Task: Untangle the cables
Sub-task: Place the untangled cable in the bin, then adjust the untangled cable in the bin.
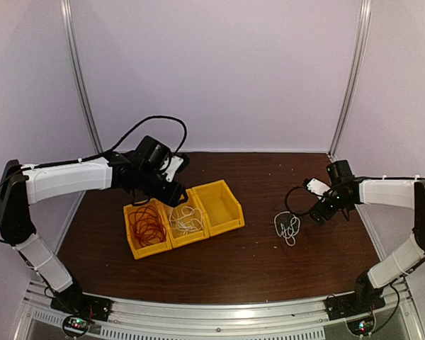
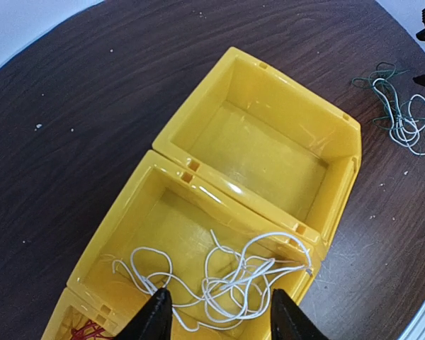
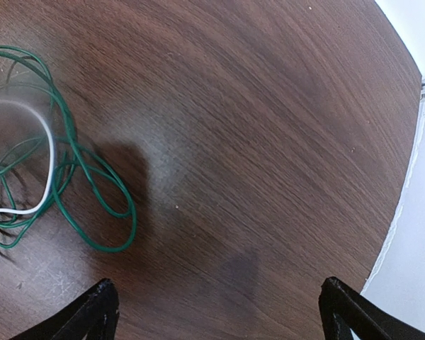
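A loop of the white cable pokes out over the middle bin's rim, so next I reach down with my left gripper and take the cable pieces just inside (image 2: 270,270) that corner of the bin.
Three yellow bins stand in a row. The left bin holds a red cable (image 1: 146,225), whose edge shows in the left wrist view (image 2: 85,330). The middle bin (image 2: 124,209) holds a loose white cable (image 1: 186,221), also in the left wrist view (image 2: 234,282). The right bin (image 1: 230,225) is empty. My left gripper (image 1: 170,190) hangs open over the white cable, holding nothing (image 2: 219,296). A tangle of green and white cables (image 1: 287,228) lies on the table. My right gripper (image 1: 319,212) is open and empty just right of it (image 3: 218,287); the green cable (image 3: 71,152) loops at that view's left.
The dark wooden table (image 1: 269,269) ends at a metal rail at the near side. White walls with upright metal posts (image 1: 350,78) close the back and sides. The table's right edge (image 3: 400,205) is close to my right gripper.
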`<action>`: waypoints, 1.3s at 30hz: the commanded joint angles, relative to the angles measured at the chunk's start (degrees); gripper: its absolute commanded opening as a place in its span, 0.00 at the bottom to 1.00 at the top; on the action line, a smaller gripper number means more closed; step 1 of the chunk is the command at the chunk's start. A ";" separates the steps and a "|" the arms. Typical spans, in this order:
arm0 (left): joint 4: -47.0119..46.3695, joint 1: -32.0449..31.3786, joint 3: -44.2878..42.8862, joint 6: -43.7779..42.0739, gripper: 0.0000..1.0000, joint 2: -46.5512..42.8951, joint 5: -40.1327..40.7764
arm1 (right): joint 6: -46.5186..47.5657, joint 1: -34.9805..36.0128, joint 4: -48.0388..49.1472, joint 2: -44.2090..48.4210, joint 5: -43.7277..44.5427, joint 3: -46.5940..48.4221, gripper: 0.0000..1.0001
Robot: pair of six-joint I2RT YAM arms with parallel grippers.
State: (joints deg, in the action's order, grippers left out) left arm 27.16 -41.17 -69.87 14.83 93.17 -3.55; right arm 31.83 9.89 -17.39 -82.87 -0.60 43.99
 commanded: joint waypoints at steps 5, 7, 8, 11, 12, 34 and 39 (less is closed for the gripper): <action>1.98 0.47 -0.83 -2.78 0.49 -1.63 -1.86 | 0.61 0.82 -0.98 -0.45 -0.72 1.10 1.00; 0.65 0.40 -0.70 -2.87 0.49 -0.96 -4.22 | 0.60 0.91 -0.97 -0.45 -0.76 1.10 1.00; -0.26 0.34 -0.40 -2.94 0.49 -0.70 -5.86 | 0.60 0.92 -1.06 -0.49 -0.77 1.10 1.00; -2.67 0.30 0.15 -3.03 0.47 0.04 -9.43 | 0.60 1.02 -1.11 -0.56 -0.81 1.10 1.00; -2.87 0.30 0.10 -3.02 0.47 0.61 -10.57 | 0.60 1.01 -1.14 -0.54 -0.81 1.10 1.00; -3.12 -1.81 0.30 -3.68 0.26 10.39 -12.46 | 0.86 1.10 -1.42 -1.25 -0.96 1.01 1.00; -4.68 -1.79 0.56 -3.72 0.13 11.05 -12.66 | 0.94 1.10 -1.51 -1.41 -1.15 1.01 1.00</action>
State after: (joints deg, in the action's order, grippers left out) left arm 25.91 -42.92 -69.04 11.75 103.85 -16.53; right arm 32.80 10.59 -18.46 -83.72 -1.32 43.99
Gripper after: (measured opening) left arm 0.167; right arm 0.997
